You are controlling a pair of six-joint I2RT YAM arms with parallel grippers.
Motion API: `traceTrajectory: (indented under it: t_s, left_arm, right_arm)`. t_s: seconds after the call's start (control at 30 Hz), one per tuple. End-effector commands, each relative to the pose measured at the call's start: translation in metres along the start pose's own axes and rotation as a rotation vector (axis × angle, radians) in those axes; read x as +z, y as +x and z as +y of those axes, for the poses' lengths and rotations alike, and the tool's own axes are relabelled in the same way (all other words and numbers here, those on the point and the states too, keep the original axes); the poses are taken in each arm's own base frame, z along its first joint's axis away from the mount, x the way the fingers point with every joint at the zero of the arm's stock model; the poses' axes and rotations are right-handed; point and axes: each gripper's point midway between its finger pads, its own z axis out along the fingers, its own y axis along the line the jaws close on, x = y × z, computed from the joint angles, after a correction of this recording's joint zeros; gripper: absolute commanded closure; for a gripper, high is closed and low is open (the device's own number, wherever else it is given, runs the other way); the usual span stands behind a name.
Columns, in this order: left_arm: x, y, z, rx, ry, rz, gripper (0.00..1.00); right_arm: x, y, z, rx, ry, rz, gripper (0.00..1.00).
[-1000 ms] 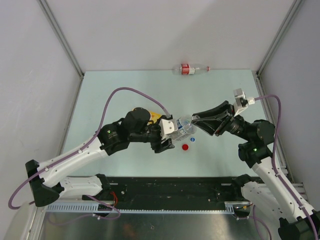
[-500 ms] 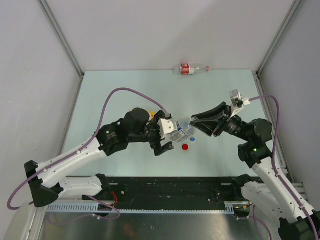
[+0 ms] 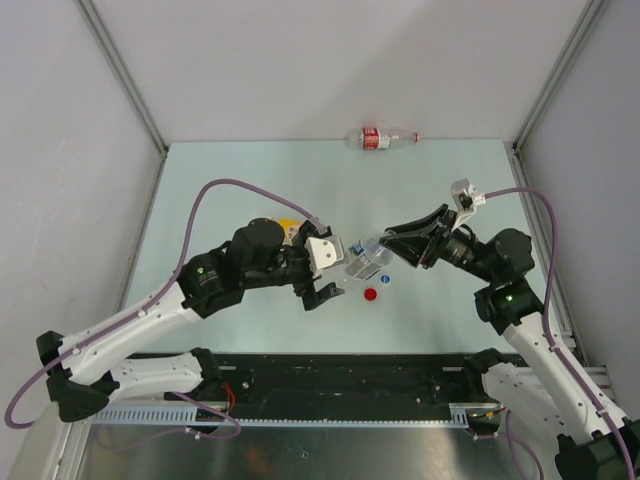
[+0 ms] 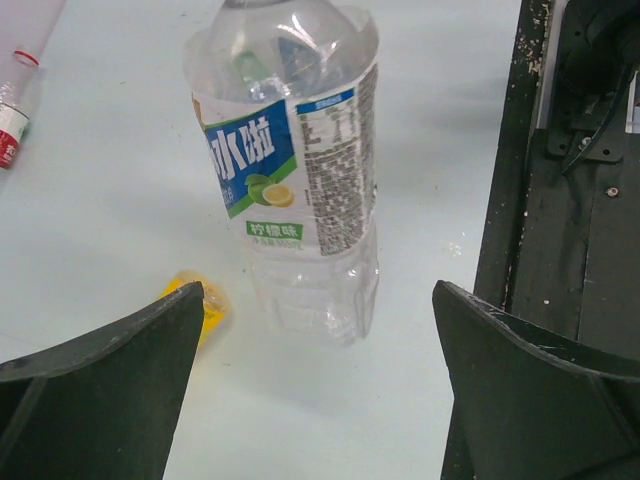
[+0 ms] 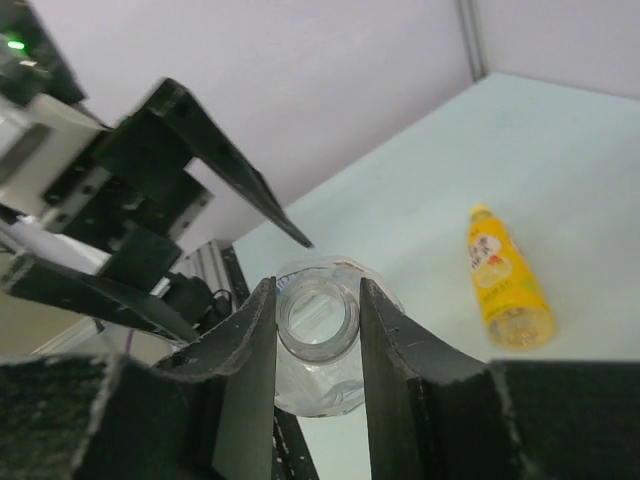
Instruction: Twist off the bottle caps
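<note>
My right gripper is going to stand the short clear bottle on the bare table (image 3: pixel 426 281) beside the blue cap, toward my right arm. The bottle is now held tilted in the air near the table's middle.
The short clear bottle (image 3: pixel 367 259) is held tilted in the air near the table's middle, its green and blue label (image 4: pixel 285 165) facing the left wrist camera. My right gripper (image 3: pixel 387 244) is shut on the bottle's open, capless neck (image 5: pixel 318 318). To the bottle's left, my left gripper (image 3: pixel 333 272) stands open and apart from it, a black finger (image 4: pixel 110 360) on each side of that view. Just in front of the bottle lie a red cap (image 3: pixel 370 294) and a blue cap (image 3: pixel 385 281). The yellow bottle (image 5: pixel 505 280) lies on its side, mostly hidden under my left arm in the top view.
The slim clear bottle with the red label (image 3: pixel 376 138) lies against the back wall. A black rail (image 3: pixel 340 375) runs along the table's near edge by the arm bases. Grey walls close in the left, back and right sides.
My left gripper has opened wide and pulled back to the left, off the short clear bottle. My right gripper has kept its hold on the neck.
</note>
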Motion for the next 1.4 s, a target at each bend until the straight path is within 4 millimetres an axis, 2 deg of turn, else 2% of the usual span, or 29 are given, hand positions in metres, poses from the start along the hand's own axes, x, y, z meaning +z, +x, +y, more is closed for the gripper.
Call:
traceTrajectory:
  t_s: [0.0, 0.2, 0.33, 0.57, 0.93, 1.07, 1.37]
  left_arm:
    - [-0.007, -0.012, 0.006, 0.038, -0.041, -0.054, 0.01]
    - [-0.005, -0.011, 0.005, 0.037, -0.036, -0.053, 0.01]
    - [-0.003, -0.01, 0.004, 0.035, -0.033, -0.047, 0.0]
    - [-0.002, -0.009, 0.004, 0.032, -0.027, -0.043, 0.01]
    - [0.0, -0.008, 0.003, 0.028, -0.025, -0.039, 0.01]
    - [0.0, -0.008, 0.004, 0.027, -0.029, -0.036, 0.01]
    - [0.001, -0.006, 0.005, 0.026, -0.037, -0.03, 0.0]
  right_arm:
    - [-0.005, 0.001, -0.033, -0.029, 0.181, -0.006, 1.0]
    - [-0.023, 0.014, -0.082, -0.031, 0.45, 0.016, 1.0]
    - [-0.043, 0.026, -0.116, -0.022, 0.658, 0.045, 1.0]
    - [-0.079, 0.032, -0.152, -0.022, 0.93, 0.042, 1.0]
    - [-0.124, 0.042, -0.181, -0.044, 1.209, 0.078, 1.0]
    - [-0.128, 0.047, -0.186, -0.047, 1.243, 0.101, 1.0]
    - [-0.13, 0.053, -0.19, -0.041, 1.258, 0.123, 0.88]
